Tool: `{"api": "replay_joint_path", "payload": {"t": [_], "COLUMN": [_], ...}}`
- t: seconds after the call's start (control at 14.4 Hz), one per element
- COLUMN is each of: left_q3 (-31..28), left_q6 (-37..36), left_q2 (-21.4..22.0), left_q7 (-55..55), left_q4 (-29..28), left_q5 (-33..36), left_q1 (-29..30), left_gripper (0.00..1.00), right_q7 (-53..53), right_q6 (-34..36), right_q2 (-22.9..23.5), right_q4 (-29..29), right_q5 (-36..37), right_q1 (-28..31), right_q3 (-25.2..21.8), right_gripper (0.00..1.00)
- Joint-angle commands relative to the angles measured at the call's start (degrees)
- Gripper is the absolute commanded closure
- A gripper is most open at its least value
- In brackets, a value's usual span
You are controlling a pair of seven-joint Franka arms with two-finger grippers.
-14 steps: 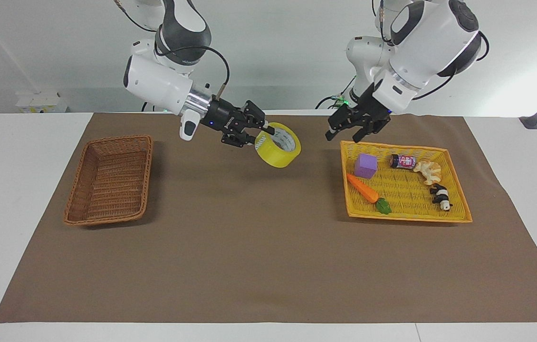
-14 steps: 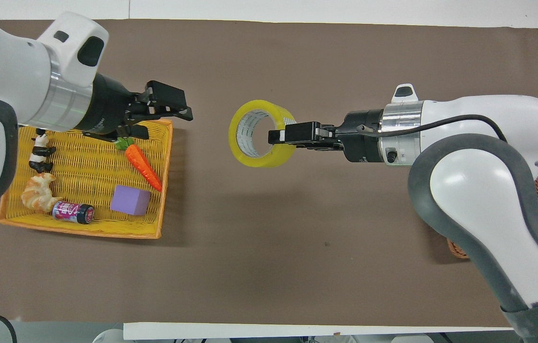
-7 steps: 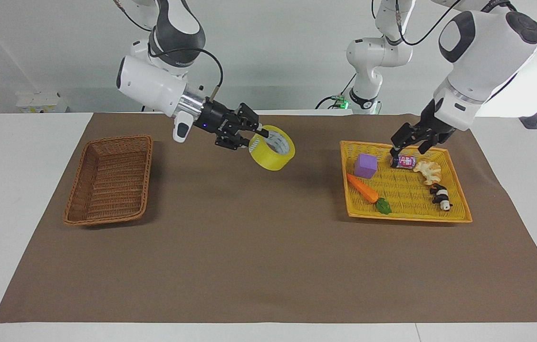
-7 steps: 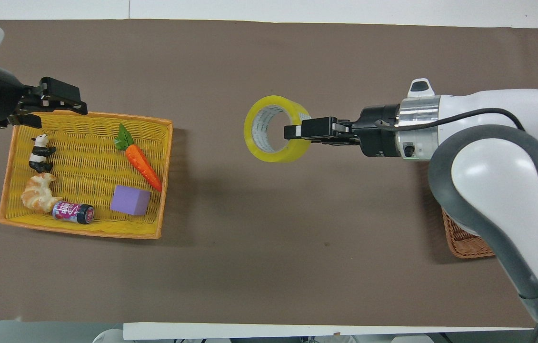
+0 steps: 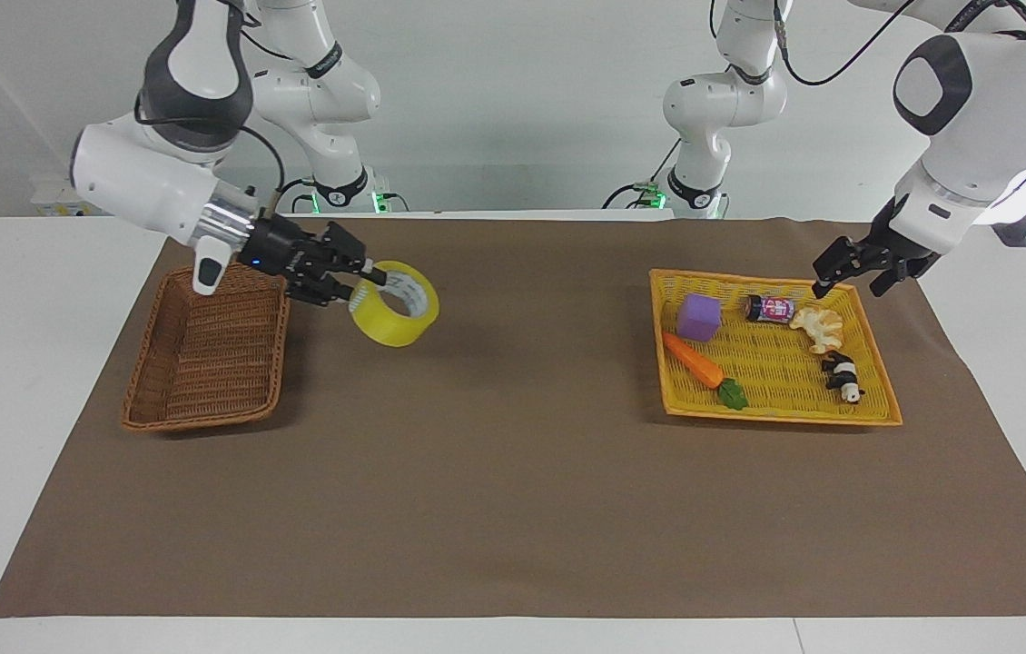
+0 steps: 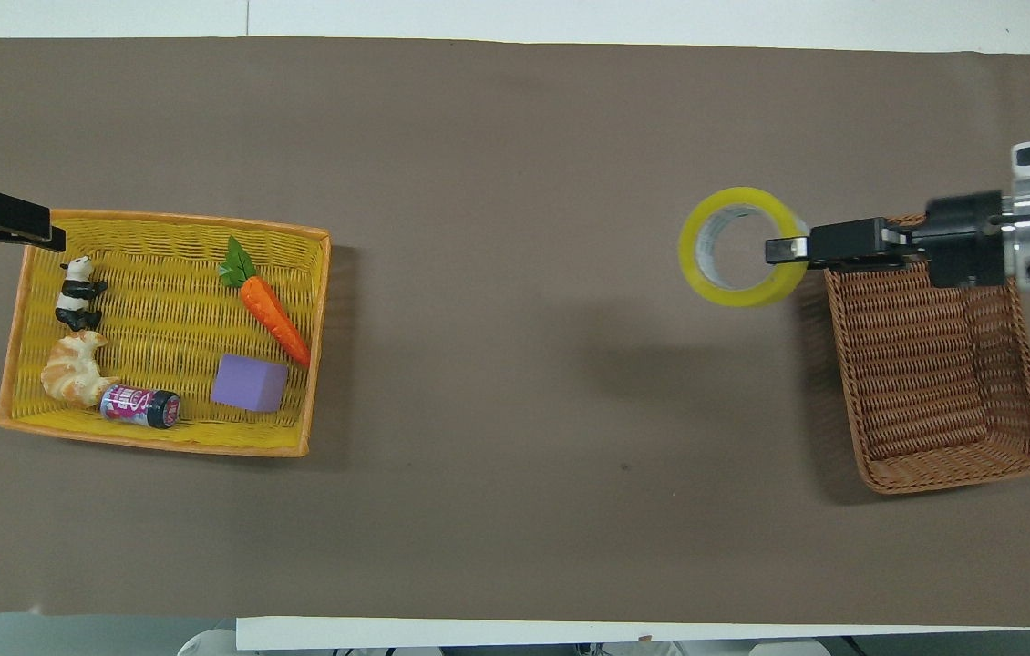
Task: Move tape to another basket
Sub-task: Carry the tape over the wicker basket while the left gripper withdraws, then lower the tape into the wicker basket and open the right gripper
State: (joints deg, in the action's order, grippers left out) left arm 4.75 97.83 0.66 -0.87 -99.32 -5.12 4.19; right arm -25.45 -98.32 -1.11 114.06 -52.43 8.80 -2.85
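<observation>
The robot's right gripper will put the yellow tape down near the middle of the brown wicker basket's bottom (image 6: 918, 362).
The yellow tape (image 5: 386, 329) hangs in the air in my right gripper (image 5: 366, 283), which is shut on the roll's wall with one finger through the core. The roll is over the mat, just beside the brown wicker basket (image 5: 204, 363), on the side toward the table's middle. In the overhead view the tape (image 6: 725, 290) and right gripper (image 6: 784, 249) are at the edge of the brown basket (image 6: 925, 364), which holds nothing. My left gripper (image 5: 860, 272) is open and empty over the outer corner of the yellow basket (image 5: 776, 416), as the overhead view also shows (image 6: 46, 239).
The yellow basket (image 6: 150, 445) at the left arm's end holds a purple cube (image 5: 699, 316), a carrot (image 5: 693, 358), a small can (image 5: 769, 309), a croissant (image 5: 819, 327) and a panda figure (image 5: 843, 375). A brown mat (image 5: 513, 472) covers the table.
My right gripper carried the tape from over the table's middle to the brown basket's edge and lower. My left gripper drew back over the yellow basket to its outer corner.
</observation>
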Motion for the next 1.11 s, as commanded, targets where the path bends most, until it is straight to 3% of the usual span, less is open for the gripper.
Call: {"api": "replay_joint_path", "payload": {"t": [0.0,0.21,0.56,1.04], "left_q3": [0.7,0.7,0.88,0.7], "left_q6": [-0.09,-0.09,-0.1,0.17], "left_q2": [2.15,2.06,2.15,2.15], "left_q7": [-0.54,-0.45,-0.45,-0.36], "left_q4": [-2.38,-2.2,-2.02,-2.02], "left_q5": [1.16,1.16,1.16,1.16], "left_q1": [1.17,1.08,0.21,1.79], "left_gripper": [0.01,0.01,0.01,0.01], "right_q7": [-4.42,-11.61,-21.82,-29.56], "right_q6": [4.88,7.87,14.64,12.81], "right_q2": [4.0,7.95,17.45,18.78], "right_q4": [-0.69,-1.91,-9.38,-8.69], "right_q5": [0.48,6.71,13.84,21.05], "right_q1": [8.13,14.81,22.91,23.19], "right_q3": [0.92,0.92,0.92,0.92], "right_gripper": [1.0,1.0,1.0,1.0]}}
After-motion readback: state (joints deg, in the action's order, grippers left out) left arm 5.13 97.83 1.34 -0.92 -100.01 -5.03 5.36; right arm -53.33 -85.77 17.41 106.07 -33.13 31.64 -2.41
